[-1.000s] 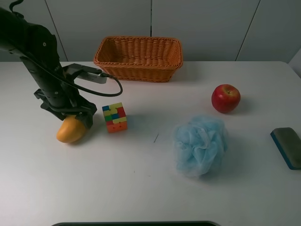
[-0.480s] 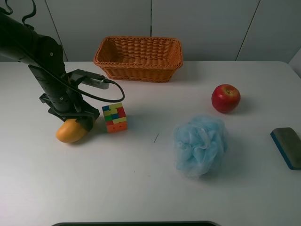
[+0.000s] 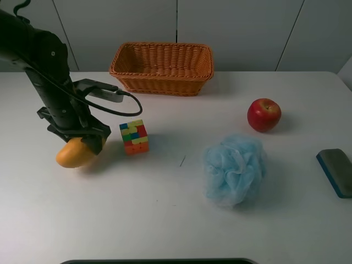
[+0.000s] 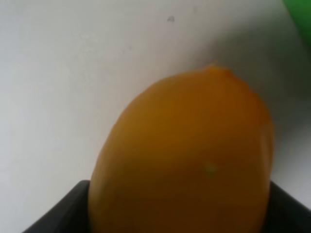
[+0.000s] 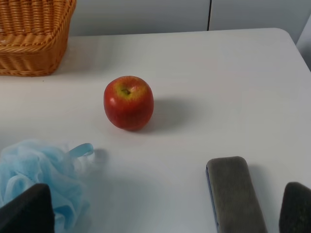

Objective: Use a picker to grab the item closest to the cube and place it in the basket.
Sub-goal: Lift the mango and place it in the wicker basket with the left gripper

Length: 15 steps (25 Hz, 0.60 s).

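The robot's left gripper needs to release the mango near the middle of the woven basket's bottom (image 3: 158, 65), just behind the basket's front rim.
A multicoloured cube (image 3: 134, 137) stands on the white table left of centre. An orange-yellow mango (image 3: 74, 154) is just left of it, the item closest to the cube. My left gripper (image 3: 82, 140) is shut on the mango from above; the mango fills the left wrist view (image 4: 184, 160), with a green edge of the cube (image 4: 301, 19) in one corner. The woven basket (image 3: 159, 88) stands behind the cube at the back of the table. My right gripper (image 5: 160, 213) is open and empty, its fingertips (image 5: 24, 208) wide apart, and it is out of the exterior view.
A red apple (image 3: 264, 114) sits at the right, also in the right wrist view (image 5: 128, 102). A blue bath pouf (image 3: 234, 168) lies centre right. A dark eraser block (image 3: 336, 171) lies at the right edge, well ahead of the right gripper (image 5: 235, 194).
My left gripper has shifted left with the mango in it, away from the cube. The cube and the other objects have not moved.
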Available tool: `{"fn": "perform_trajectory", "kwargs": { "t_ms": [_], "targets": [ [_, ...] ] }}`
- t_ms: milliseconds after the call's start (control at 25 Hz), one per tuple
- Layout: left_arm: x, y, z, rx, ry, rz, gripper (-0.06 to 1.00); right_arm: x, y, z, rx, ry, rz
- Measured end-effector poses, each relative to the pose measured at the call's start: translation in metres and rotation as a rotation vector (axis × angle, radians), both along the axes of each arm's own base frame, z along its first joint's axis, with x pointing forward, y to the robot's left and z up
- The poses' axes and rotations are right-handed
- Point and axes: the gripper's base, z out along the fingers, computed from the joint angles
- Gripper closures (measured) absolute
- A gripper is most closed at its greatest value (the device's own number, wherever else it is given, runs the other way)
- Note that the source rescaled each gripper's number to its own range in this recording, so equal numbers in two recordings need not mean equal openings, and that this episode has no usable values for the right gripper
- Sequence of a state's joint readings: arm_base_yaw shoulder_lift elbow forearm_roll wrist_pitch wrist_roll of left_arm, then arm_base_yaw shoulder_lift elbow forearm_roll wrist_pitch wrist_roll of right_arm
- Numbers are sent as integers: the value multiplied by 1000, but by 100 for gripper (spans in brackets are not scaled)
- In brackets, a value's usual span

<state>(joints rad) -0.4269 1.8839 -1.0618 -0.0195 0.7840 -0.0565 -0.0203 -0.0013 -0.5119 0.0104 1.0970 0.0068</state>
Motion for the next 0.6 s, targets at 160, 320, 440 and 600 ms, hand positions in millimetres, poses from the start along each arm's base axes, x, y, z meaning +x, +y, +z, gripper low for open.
{"fn": "perform_trajectory", "kwargs": {
  "t_ms": [160,320,440,600],
  "targets": [
    [-2,2,63,-42,-113,48,94,0,0,0,0,0,0],
    [1,1,123,-137,-308,72,94,0,0,0,0,0,0],
    [17,-6,144,-226,-483,77,94,0,0,0,0,0,0],
    [52,-22,148,-335,-705,74,94,0,0,0,0,0,0]
  ]
}}
